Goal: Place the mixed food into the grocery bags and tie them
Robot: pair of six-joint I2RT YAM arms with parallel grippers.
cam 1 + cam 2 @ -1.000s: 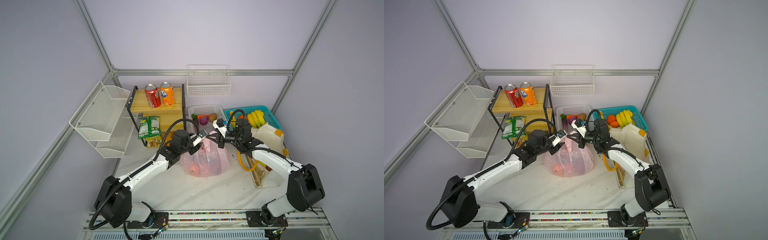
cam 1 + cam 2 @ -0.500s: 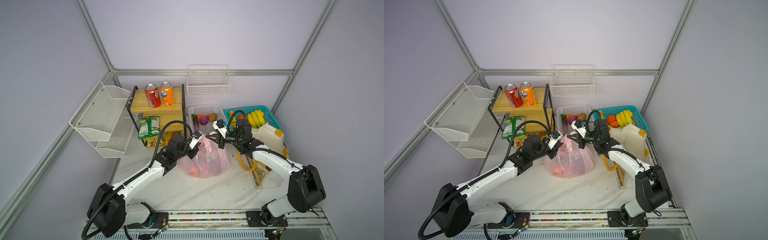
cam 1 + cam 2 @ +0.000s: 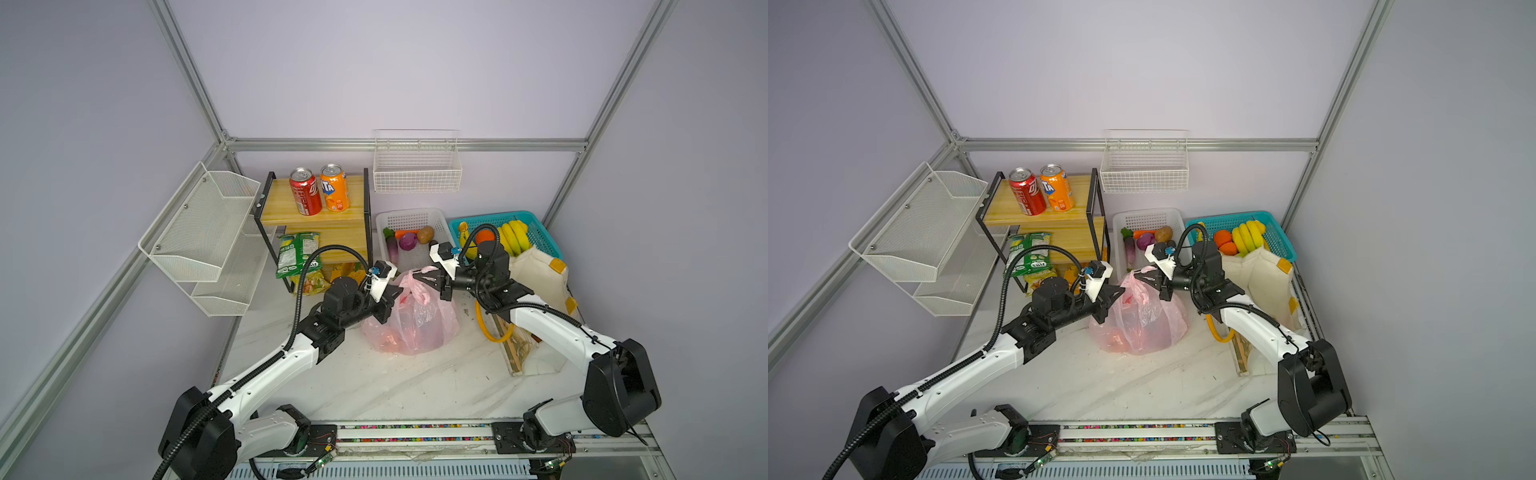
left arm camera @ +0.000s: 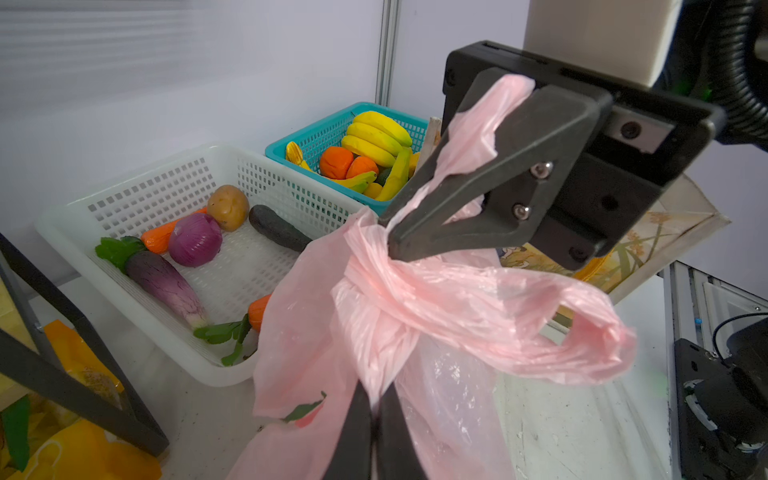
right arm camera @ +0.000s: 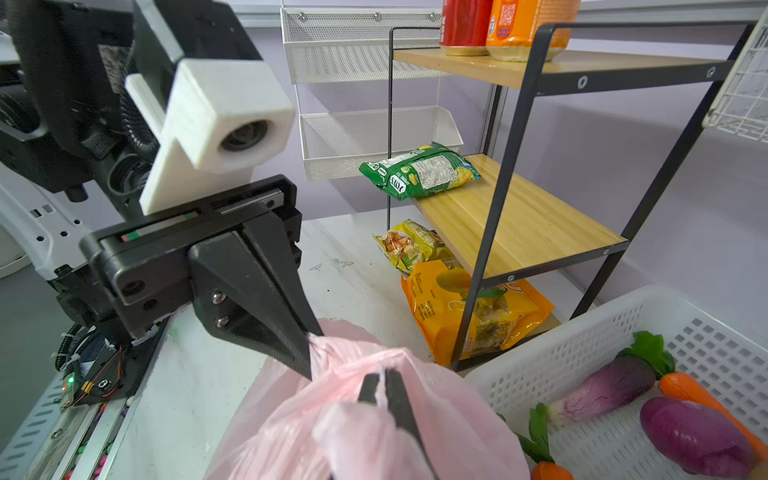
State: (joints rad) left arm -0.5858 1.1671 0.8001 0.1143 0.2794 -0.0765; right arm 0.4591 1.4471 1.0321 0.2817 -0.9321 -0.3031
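Note:
My left gripper will grip closer [image 4: 377,348] under the knot, as the knot sits loose above its low hold, before my right gripper takes the free loop.
The pink grocery bag [image 3: 409,320] [image 3: 1138,322] sits mid-table with its handles crossed in a loose knot [image 4: 374,274]. My left gripper [image 3: 397,291] [image 4: 376,399] is shut on one handle strand, my right gripper [image 3: 432,276] [image 5: 380,380] on the other. Something red shows through the bag's bottom. The red soda can [image 3: 305,192] stands on the wooden shelf. A purple onion [image 4: 194,240] and an eggplant [image 4: 166,284] lie in the white basket [image 3: 440,216]. Yellow chip packets [image 5: 409,245] lie under the shelf. The cream tote [image 3: 536,274] slumps at the right.
An orange soda can [image 3: 334,189] stands beside the red one. A teal basket [image 3: 540,232] holds bananas [image 3: 513,235] and orange fruit. A green packet [image 3: 297,251] lies on the lower shelf. White mesh racks [image 3: 199,232] hang on the left wall, and a wire basket [image 3: 415,174] on the back wall.
My left gripper has closed on a handle strand of the pink bag and drawn back slightly to the left. The right gripper has stayed shut on its strand, unmoved.

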